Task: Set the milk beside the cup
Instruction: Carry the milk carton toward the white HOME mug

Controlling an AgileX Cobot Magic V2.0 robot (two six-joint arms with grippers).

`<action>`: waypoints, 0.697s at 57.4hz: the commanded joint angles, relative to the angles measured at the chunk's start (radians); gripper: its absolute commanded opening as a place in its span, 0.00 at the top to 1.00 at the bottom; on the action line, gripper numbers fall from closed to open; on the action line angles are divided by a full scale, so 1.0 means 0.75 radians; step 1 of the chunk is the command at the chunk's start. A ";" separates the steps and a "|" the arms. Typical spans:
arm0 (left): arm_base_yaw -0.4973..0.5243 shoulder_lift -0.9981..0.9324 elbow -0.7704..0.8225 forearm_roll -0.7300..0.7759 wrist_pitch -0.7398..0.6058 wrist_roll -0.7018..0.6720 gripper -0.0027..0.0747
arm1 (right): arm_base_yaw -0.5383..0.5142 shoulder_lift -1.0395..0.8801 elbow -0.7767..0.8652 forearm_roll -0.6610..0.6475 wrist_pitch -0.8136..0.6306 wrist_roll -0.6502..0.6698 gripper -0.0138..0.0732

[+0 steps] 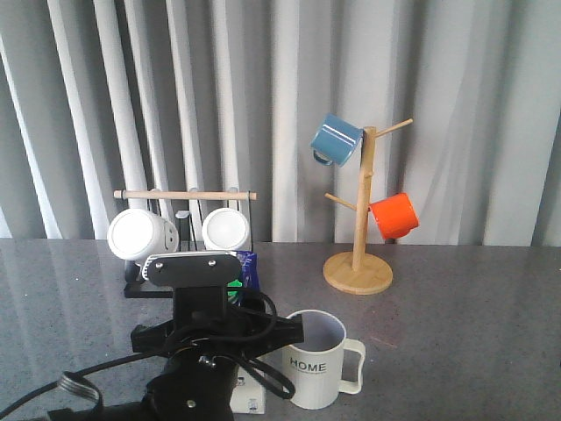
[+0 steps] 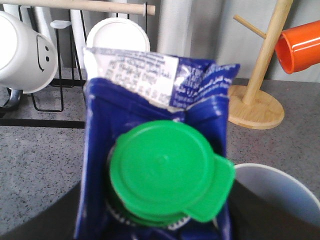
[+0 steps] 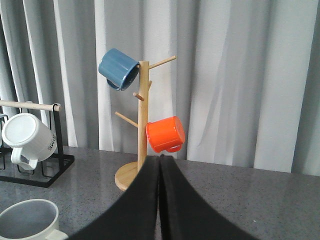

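I will release the milk from my left gripper on the table (image 1: 234,399) next to the cup, on the side that is opposite the cup's handle.
The milk (image 2: 160,100) is a dark blue gabled carton with a green round cap (image 2: 160,172), and it fills the left wrist view. My left gripper (image 2: 160,225) is shut on it, one dark finger on each side. In the front view my left arm (image 1: 197,351) hides most of the carton; only a blue edge (image 1: 249,265), a bit of the green cap and the white base show. The cup (image 1: 314,355), cream-white and marked "HOME", stands just right of the carton, with its rim in the left wrist view (image 2: 280,192) and the right wrist view (image 3: 27,220). My right gripper (image 3: 160,162) is shut and empty above the table.
A black rack (image 1: 140,289) with a wooden rod holds white mugs (image 1: 140,233) behind the carton. A wooden mug tree (image 1: 359,263) with a blue mug (image 1: 336,139) and an orange mug (image 1: 394,216) stands at the back right. A grey curtain closes the back.
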 commanded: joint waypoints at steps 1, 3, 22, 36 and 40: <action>-0.008 -0.027 -0.070 0.058 -0.050 0.005 0.93 | -0.009 -0.003 -0.037 -0.011 -0.089 -0.005 0.85; -0.009 -0.019 -0.085 0.058 -0.049 0.005 0.93 | -0.009 -0.003 -0.037 -0.011 -0.089 -0.005 0.85; -0.008 0.003 -0.120 0.061 -0.077 0.003 0.92 | -0.009 -0.003 -0.037 -0.011 -0.089 -0.005 0.85; -0.008 0.032 -0.120 0.059 -0.089 0.003 0.92 | -0.009 -0.003 -0.037 -0.011 -0.089 -0.005 0.85; -0.008 0.049 -0.120 0.059 -0.088 0.003 0.92 | -0.009 -0.003 -0.037 -0.011 -0.089 -0.005 0.85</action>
